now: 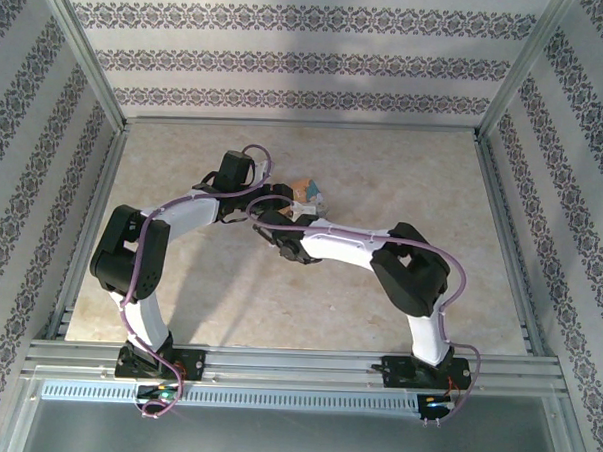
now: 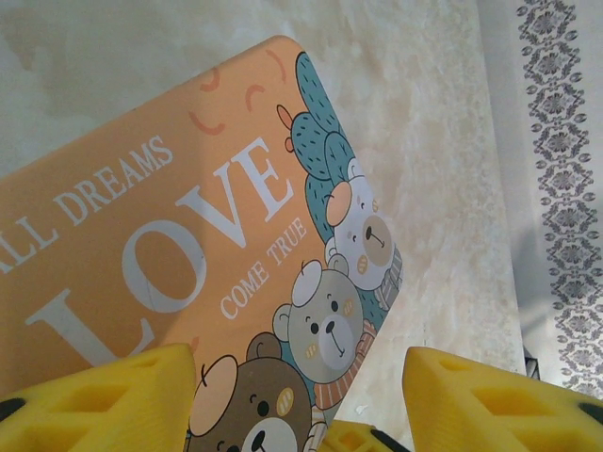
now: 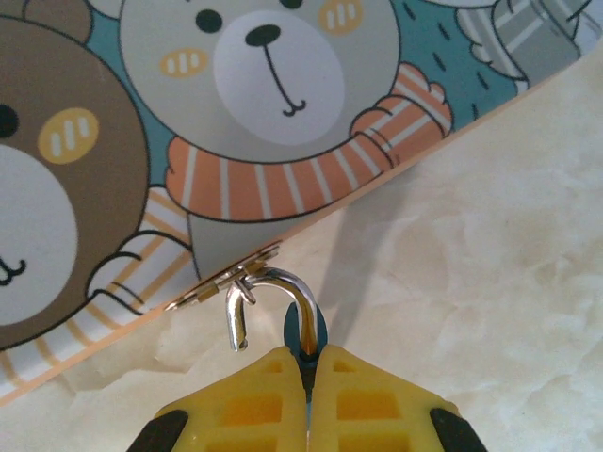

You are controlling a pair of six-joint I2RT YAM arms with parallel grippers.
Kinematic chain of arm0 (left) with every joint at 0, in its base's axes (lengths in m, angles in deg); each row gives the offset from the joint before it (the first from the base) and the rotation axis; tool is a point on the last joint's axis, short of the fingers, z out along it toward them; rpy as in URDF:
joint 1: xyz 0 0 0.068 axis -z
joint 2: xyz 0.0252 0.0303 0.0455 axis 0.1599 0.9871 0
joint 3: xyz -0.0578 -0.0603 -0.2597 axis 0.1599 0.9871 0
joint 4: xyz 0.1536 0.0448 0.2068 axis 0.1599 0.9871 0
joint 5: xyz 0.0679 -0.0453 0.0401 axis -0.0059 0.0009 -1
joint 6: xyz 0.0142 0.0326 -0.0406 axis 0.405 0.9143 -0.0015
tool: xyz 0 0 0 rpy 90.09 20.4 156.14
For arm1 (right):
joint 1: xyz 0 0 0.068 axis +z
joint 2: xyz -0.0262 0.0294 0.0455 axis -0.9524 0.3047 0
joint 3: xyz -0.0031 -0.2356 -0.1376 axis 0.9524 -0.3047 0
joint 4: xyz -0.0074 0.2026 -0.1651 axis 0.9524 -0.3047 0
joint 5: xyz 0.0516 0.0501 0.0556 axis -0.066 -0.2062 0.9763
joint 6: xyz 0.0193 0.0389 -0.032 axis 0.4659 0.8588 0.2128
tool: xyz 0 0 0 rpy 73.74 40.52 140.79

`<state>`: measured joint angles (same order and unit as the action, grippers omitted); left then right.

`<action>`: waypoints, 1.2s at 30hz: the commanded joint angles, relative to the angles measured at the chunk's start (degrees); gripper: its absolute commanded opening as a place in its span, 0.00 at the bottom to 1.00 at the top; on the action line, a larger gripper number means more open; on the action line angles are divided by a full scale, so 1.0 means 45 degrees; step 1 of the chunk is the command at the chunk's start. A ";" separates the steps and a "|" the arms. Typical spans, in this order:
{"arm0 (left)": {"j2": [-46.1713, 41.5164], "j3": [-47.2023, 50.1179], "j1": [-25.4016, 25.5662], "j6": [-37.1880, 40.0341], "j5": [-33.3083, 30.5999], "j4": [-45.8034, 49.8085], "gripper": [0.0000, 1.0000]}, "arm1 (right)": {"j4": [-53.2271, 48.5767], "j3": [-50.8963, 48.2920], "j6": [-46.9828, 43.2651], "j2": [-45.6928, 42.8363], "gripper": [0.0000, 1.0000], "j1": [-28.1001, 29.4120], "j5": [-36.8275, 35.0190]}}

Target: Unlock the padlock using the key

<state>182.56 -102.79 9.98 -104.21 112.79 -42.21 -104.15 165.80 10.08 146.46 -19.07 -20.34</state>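
Note:
The open shackle hooks through the hasp under my right gripper's top grip, so I should back off and take the padlock's teal body [image 3: 305,331] from the side.
A flat orange box [image 2: 141,235] lettered "LOVE", with cartoon bears, lies tilted on the table [image 1: 305,193]. At its edge [image 3: 283,113] a small metal hasp [image 3: 221,278] carries the padlock [image 3: 283,292]. The padlock is tiny, with a teal body and a silvery shackle. The shackle is hooked through the hasp and one end hangs free. My right gripper [image 3: 306,356] is shut on the teal body, just below the box edge [image 1: 282,222]. My left gripper [image 2: 301,414] stands open over the box's bear corner [image 1: 280,198]. Its left finger [image 2: 94,405] overlaps the box face; its right finger [image 2: 499,405] is clear of it. The key is hidden.
The pale marbled tabletop [image 1: 384,180] stretches round the box on all sides. Patterned walls [image 1: 309,61] and metal frame rails [image 1: 502,215] close in the back and both sides. Both arms meet near the table's middle.

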 commanded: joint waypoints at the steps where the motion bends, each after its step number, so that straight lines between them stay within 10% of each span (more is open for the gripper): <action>1: 0.0662 0.0448 0.0062 -0.0184 -0.0513 0.0612 0.60 | -0.2066 0.0984 0.0753 0.0552 0.00 0.0225 -0.1750; 17: 0.0629 0.0322 0.0055 -0.0089 -0.0544 0.0783 0.60 | -0.2744 0.2439 0.0751 0.1886 0.01 0.0778 -0.2007; 24: 0.0636 0.0310 0.0067 -0.0087 -0.0544 0.0839 0.60 | -0.1850 0.1827 0.0097 0.0957 0.32 0.0826 -0.1630; 36: 0.0512 0.0298 0.0072 0.0064 -0.0613 0.1103 0.60 | -0.0239 -0.1343 -0.0409 -0.2727 0.46 0.1071 -0.1362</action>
<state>182.71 -102.76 9.61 -104.58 111.48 -43.01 -107.37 163.06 9.89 139.03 -14.35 -26.16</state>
